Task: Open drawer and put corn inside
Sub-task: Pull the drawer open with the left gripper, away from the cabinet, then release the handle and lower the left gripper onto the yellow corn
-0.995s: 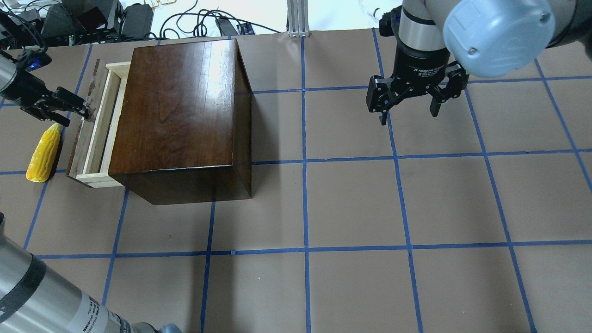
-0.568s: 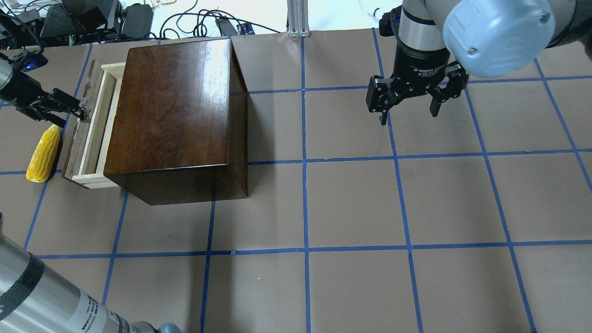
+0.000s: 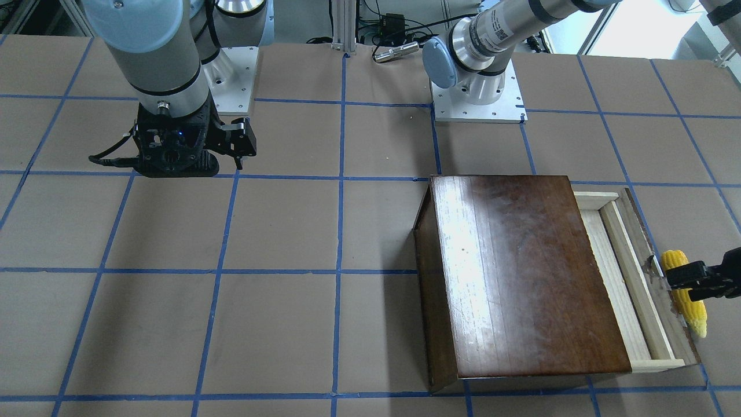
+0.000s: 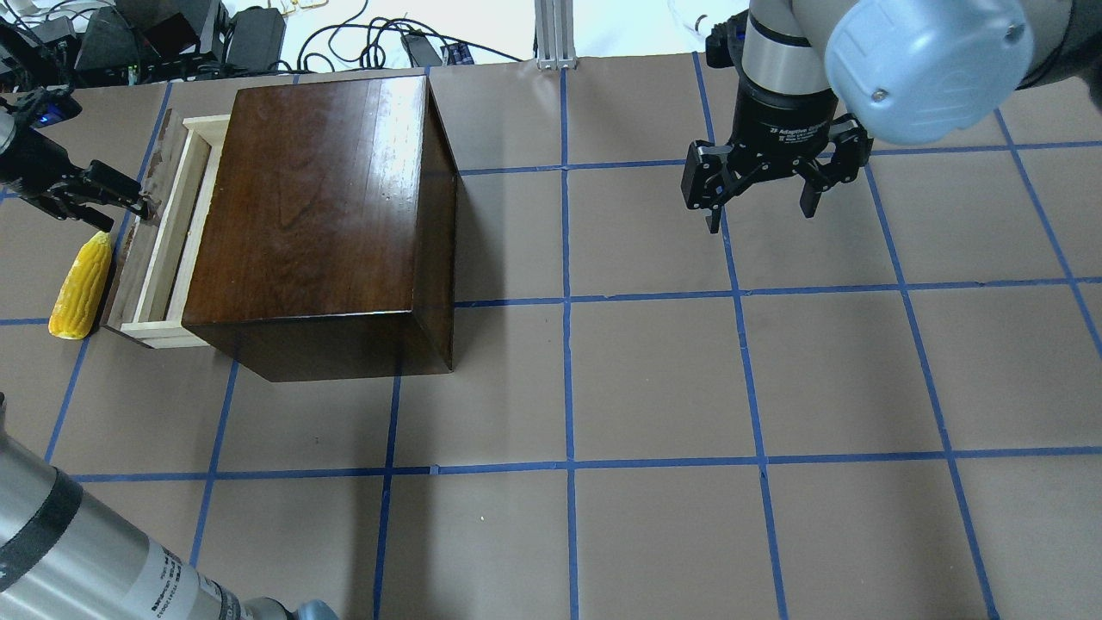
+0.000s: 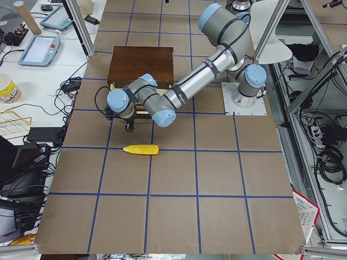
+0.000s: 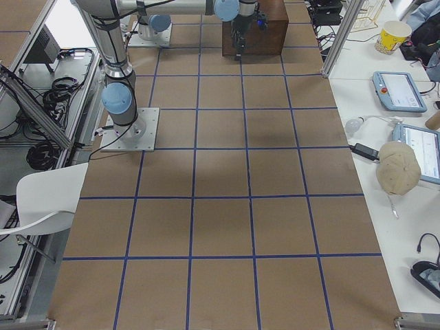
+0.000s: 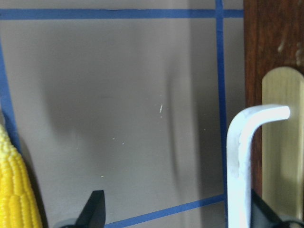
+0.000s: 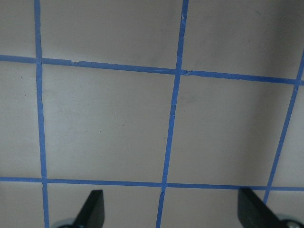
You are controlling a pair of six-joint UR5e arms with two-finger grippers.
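I need to next lower my left gripper to the middle of the yellow corn (image 3: 683, 295) next to the drawer front and close it there.
The dark-brown box (image 4: 310, 198) stands at the table's far left, with its pale-wood drawer (image 4: 159, 250) pulled partly out to the left. The box also shows in the front-facing view (image 3: 521, 272), as does the drawer (image 3: 631, 278). My left gripper (image 4: 120, 215) is open at the drawer's front panel. In the left wrist view (image 7: 175, 211) the white bent handle (image 7: 237, 161) lies just inside one finger. The yellow corn (image 4: 82, 284) lies on the table beside the drawer front, below the left gripper, and also shows in the front-facing view (image 3: 686, 295). My right gripper (image 4: 762, 220) hangs open and empty, far to the right.
Cables and electronics (image 4: 172, 34) lie past the table's far-left edge. An aluminium post (image 4: 555, 34) stands at the far edge. Blue tape lines grid the brown table (image 4: 654, 387). The left arm's forearm (image 4: 86, 560) crosses the near-left corner.
The box and its drawer have slid to the left along with my left gripper. The drawer front now sits closer to the corn. The corn and the right arm have not moved.
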